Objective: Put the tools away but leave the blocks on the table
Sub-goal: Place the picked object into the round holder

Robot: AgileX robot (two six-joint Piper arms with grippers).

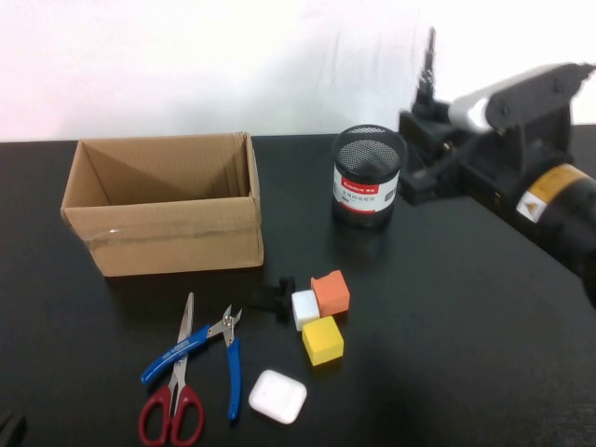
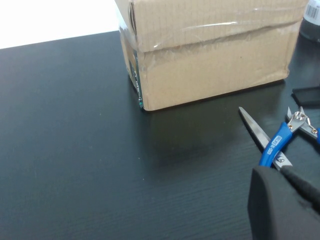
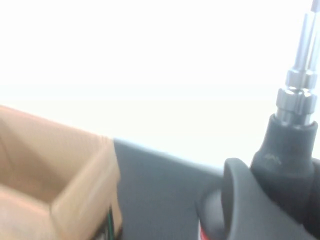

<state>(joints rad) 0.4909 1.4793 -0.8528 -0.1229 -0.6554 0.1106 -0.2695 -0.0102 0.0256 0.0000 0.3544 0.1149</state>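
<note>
My right gripper is to release the black-handled tool inside the black mesh cup (image 1: 371, 158) (image 3: 212, 202), with the tool's metal tip pointing up.
My right gripper (image 1: 421, 116) hovers just right of the black mesh cup (image 1: 369, 175), shut on the black-handled screwdriver-like tool (image 1: 429, 67), whose metal tip points up; the tool's handle shows in the right wrist view (image 3: 290, 160). Red-handled scissors (image 1: 175, 396) and blue-handled pliers (image 1: 219, 349) lie crossed on the table's (image 1: 447, 354) front left, and also show in the left wrist view (image 2: 276, 142). The orange (image 1: 331, 292), white (image 1: 304, 308) and yellow (image 1: 322, 340) blocks sit together at the middle. My left gripper (image 2: 285, 205) is low at the front left corner, near the scissors.
An open cardboard box (image 1: 163, 209) stands at the back left, and also shows in the left wrist view (image 2: 210, 55). A white rounded case (image 1: 277, 397) lies in front of the blocks. A small black knob piece (image 1: 275, 296) sits left of the white block.
</note>
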